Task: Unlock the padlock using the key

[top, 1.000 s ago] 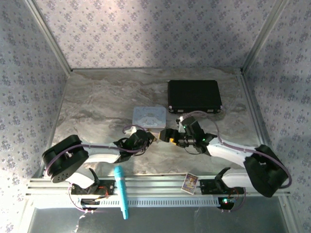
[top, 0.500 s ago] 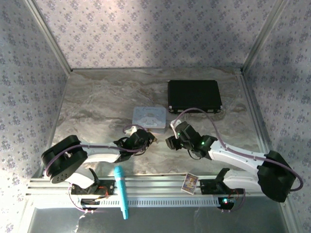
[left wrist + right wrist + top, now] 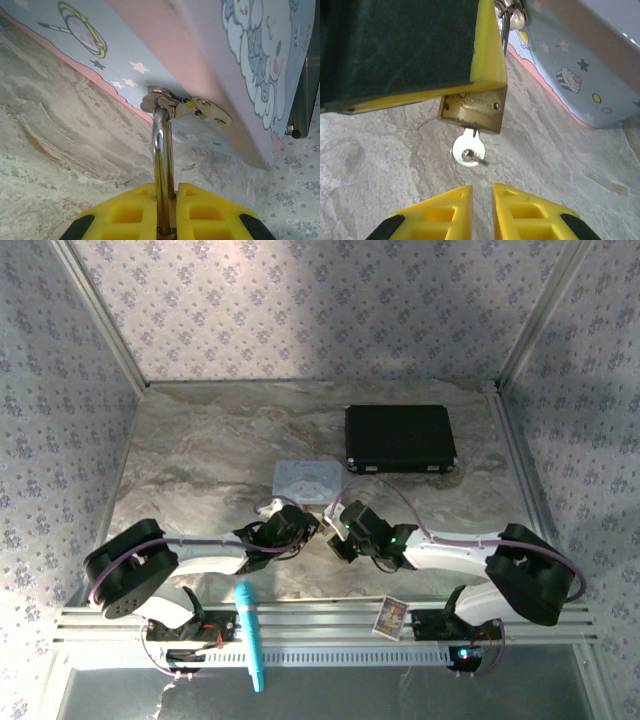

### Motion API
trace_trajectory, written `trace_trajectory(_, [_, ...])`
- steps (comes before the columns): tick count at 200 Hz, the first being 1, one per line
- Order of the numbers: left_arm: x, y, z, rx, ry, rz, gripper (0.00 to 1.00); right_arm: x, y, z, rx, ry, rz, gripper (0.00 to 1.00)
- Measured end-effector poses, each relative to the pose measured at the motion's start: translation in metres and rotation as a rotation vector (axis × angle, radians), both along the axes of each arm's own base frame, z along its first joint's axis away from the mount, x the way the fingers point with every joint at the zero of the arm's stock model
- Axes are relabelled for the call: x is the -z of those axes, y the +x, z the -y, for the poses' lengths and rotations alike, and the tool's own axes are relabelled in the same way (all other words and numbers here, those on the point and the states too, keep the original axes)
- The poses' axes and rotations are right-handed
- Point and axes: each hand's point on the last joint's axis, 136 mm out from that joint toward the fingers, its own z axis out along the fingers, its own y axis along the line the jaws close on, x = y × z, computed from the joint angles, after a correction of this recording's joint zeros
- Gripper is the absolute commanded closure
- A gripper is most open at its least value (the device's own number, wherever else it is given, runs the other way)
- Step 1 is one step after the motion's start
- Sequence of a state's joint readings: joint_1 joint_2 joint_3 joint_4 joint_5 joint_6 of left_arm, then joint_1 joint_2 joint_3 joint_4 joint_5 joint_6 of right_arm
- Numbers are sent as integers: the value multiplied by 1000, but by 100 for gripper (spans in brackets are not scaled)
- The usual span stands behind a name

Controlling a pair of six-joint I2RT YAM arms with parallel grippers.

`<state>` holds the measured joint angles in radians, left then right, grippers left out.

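The robot's right gripper has its fingers nearly shut in the gap short of the padlock, so it should open them, move in and take the key's round head (image 3: 466,150) before turning.
My left gripper (image 3: 172,187) is shut on the padlock (image 3: 161,165). Its silvery shackle runs up through the hasp (image 3: 200,107) of the pastel tin (image 3: 210,45). In the right wrist view the brass padlock (image 3: 475,107) sits under the left gripper's yellow finger (image 3: 487,55). The small silvery key (image 3: 467,150) hangs from the padlock's underside, its round head just above the marble. My right gripper (image 3: 482,192) sits a little short of the key head, its jaws drawn to a narrow slit with nothing between them. From above, both grippers (image 3: 310,525) (image 3: 336,524) meet just in front of the tin (image 3: 305,480).
A black case (image 3: 400,437) lies behind the tin at the right. A teal pen (image 3: 248,630) and a small card (image 3: 390,617) rest on the metal rail at the near edge. Patterned walls enclose the marble table (image 3: 200,450).
My right gripper has closed from wide open to a narrow slit and swung left towards the padlock. The left arm has stayed put, still gripping the padlock.
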<state>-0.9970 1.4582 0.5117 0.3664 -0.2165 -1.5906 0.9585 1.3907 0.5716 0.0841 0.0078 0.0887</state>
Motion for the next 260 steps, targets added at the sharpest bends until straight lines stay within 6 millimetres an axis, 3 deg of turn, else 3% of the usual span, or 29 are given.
trace_trajectory(32, [-1, -1, 1, 4, 0, 2, 100, 1, 5, -7, 0, 14, 9, 87])
trace_trajectory(79, [-1, -1, 1, -1, 1, 5, 100, 0, 6, -7, 5, 17, 12, 85])
trace_trajectory(132, [-6, -2, -1, 1, -2, 7, 100, -17, 6, -4, -24, 19, 66, 58])
trace_trajectory(145, [-5, -3, -1, 3, 3, 4, 100, -20, 5, -6, -39, 21, 79, 56])
trace_trajectory(218, [-2, -6, -2, 10, 14, -6, 100, -11, 3, -21, -101, -11, 85, 72])
trace_trajectory(260, [-2, -5, -3, 2, 17, -3, 100, -12, 6, -22, -95, -11, 98, 90])
